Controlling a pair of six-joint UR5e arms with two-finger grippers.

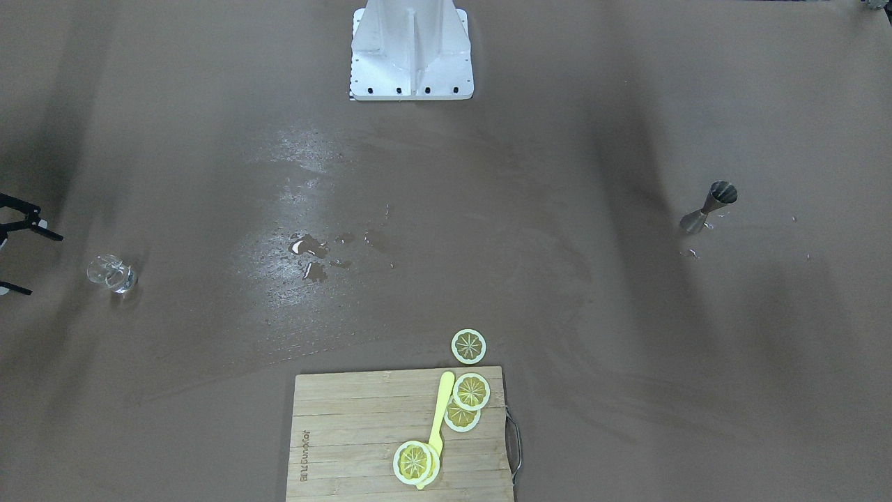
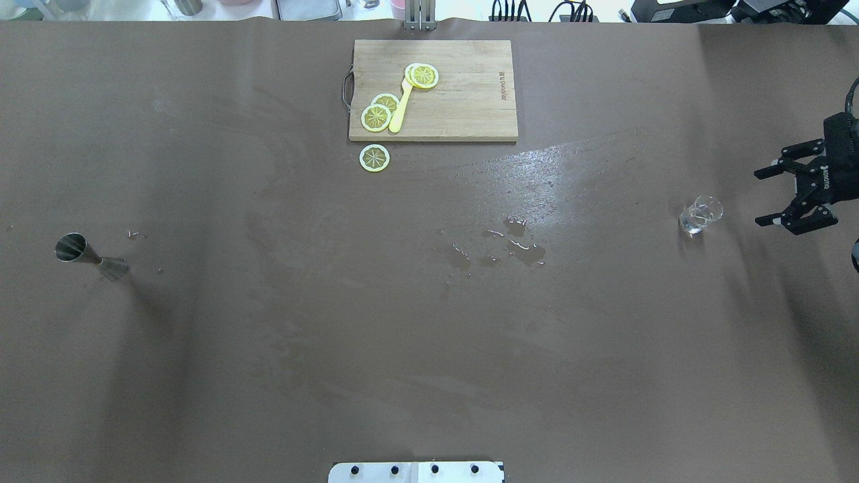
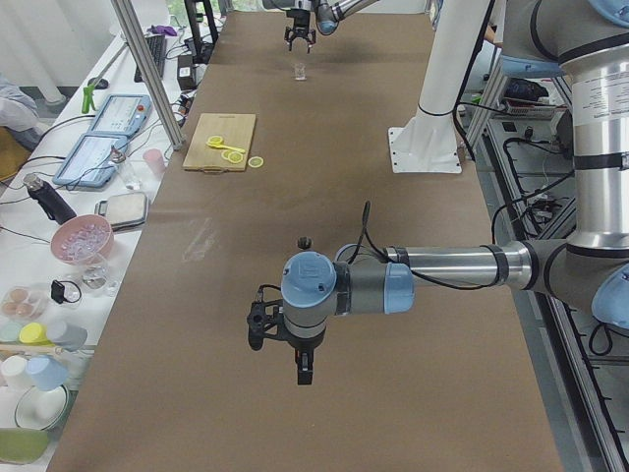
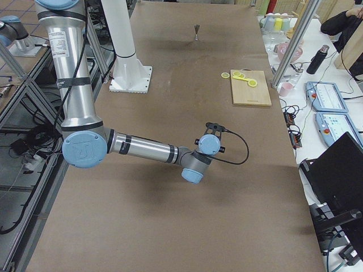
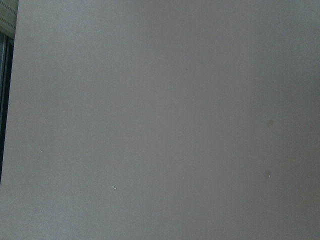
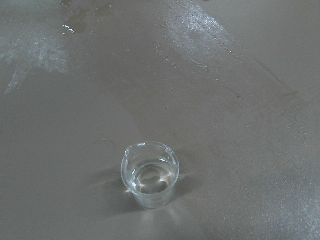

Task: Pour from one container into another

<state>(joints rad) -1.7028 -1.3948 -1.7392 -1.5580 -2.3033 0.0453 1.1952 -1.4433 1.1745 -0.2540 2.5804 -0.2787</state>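
Note:
I should move my right gripper to the small clear glass beaker next and close it around the beaker's body (image 1: pixel 118 277) (image 6: pixel 153 189), with one finger on each side.
A small clear glass beaker (image 2: pixel 700 215) holding a little clear liquid stands on the brown table at the right side. The right wrist view looks straight at this beaker (image 6: pixel 149 179). My right gripper (image 2: pixel 762 197) is open a short way to the beaker's right, apart from it, fingers pointing toward it. A steel jigger (image 2: pixel 74 249) stands upright far off on the left side. My left gripper (image 3: pixel 280 349) shows only in the exterior left view, above bare table short of the jigger (image 3: pixel 304 241). I cannot tell whether it is open or shut.
A wooden cutting board (image 2: pixel 470 100) at the far middle carries lemon slices (image 2: pixel 376 117) and a yellow knife (image 2: pixel 400 111). One slice (image 2: pixel 374 158) lies off the board. Small puddles (image 2: pixel 523 249) wet the table's middle. The robot base (image 1: pixel 411 52) stands at the near edge.

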